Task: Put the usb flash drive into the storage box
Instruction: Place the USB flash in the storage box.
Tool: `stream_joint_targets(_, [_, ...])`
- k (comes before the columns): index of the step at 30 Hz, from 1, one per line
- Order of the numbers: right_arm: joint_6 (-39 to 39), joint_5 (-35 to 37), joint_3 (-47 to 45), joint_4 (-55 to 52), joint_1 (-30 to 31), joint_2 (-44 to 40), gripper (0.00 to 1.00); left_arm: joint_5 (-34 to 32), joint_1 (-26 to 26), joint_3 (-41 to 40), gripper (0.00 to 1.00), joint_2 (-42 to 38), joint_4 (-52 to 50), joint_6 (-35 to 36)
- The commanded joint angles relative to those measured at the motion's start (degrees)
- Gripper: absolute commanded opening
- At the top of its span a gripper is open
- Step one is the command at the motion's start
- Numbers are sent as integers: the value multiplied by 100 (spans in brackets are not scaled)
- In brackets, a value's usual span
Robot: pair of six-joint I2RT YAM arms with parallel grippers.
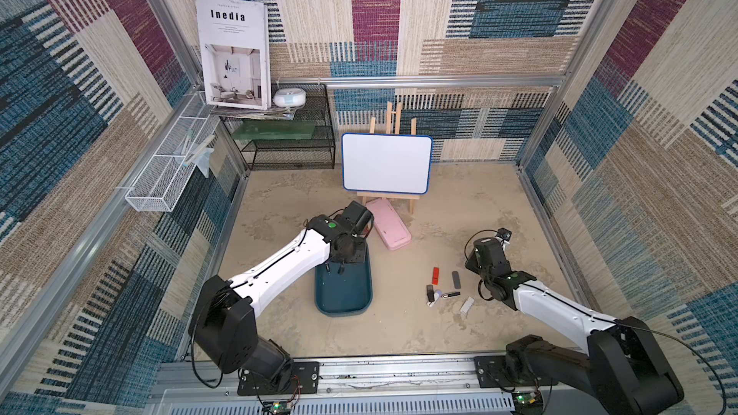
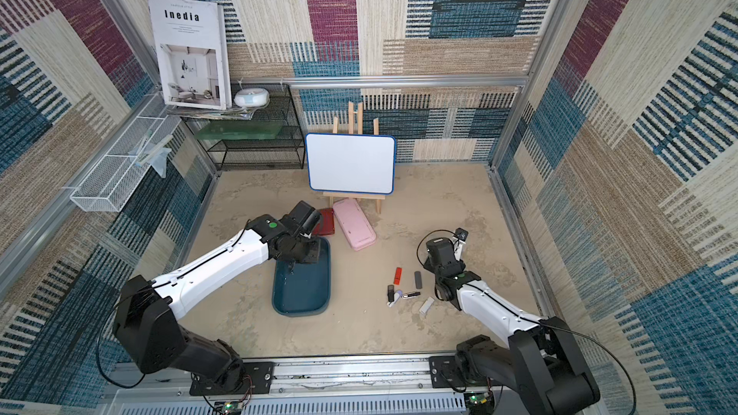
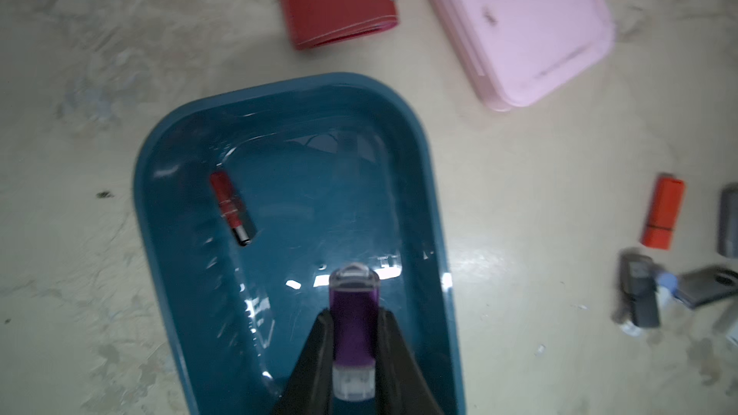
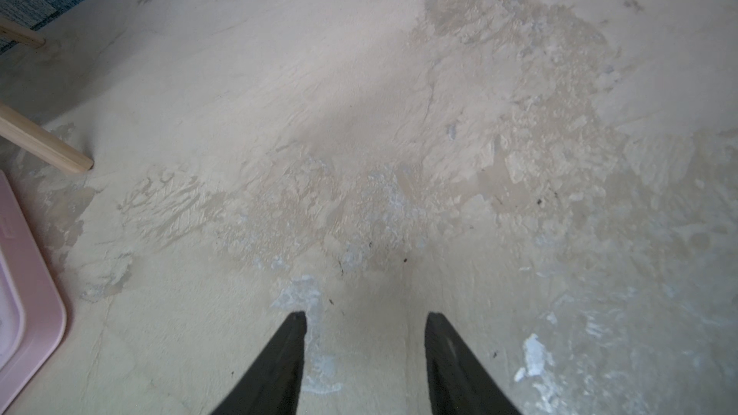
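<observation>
My left gripper is going to release the purple usb flash drive, now still high above the box's bottom, beside the red flash drive in the storage box [image 1: 336, 262] [image 3: 270, 181].
The storage box [image 1: 344, 297] is a shallow dark teal tray left of the table's middle, seen in both top views [image 2: 302, 293]. My left gripper [image 3: 355, 315] is shut on a purple usb flash drive [image 3: 354, 297] with clear ends and holds it high above the box's floor. A red flash drive [image 3: 230, 206] lies inside the box near one wall [image 3: 279, 87]. From above, the left gripper [image 1: 334, 269] hangs over the box's far end. My right gripper [image 4: 365, 317] stands open over bare table, with nothing between its fingers.
Several loose flash drives lie right of the box: an orange one [image 1: 435, 275], a grey one [image 1: 456, 280], a black cluster [image 1: 431, 294] and a white one [image 1: 467, 306]. A pink case [image 1: 388, 223] and a red wallet [image 2: 324, 222] lie behind the box. A whiteboard on an easel [image 1: 386, 163] stands further back.
</observation>
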Motion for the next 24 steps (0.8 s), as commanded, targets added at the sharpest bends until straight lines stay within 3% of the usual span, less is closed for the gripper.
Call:
stream_joint_targets(1, [22,54,43,-61,1,4,53,-51,144,-109,0,120,187,-126])
stream_joint_targets(9, [-1,52,-23,-3,1,-80,52,89,496,11,0,1078,695,-125])
stream_joint_targets(24, [-14,-35,25,56,1,71,52,-185,767,67,0,1931,759,-267])
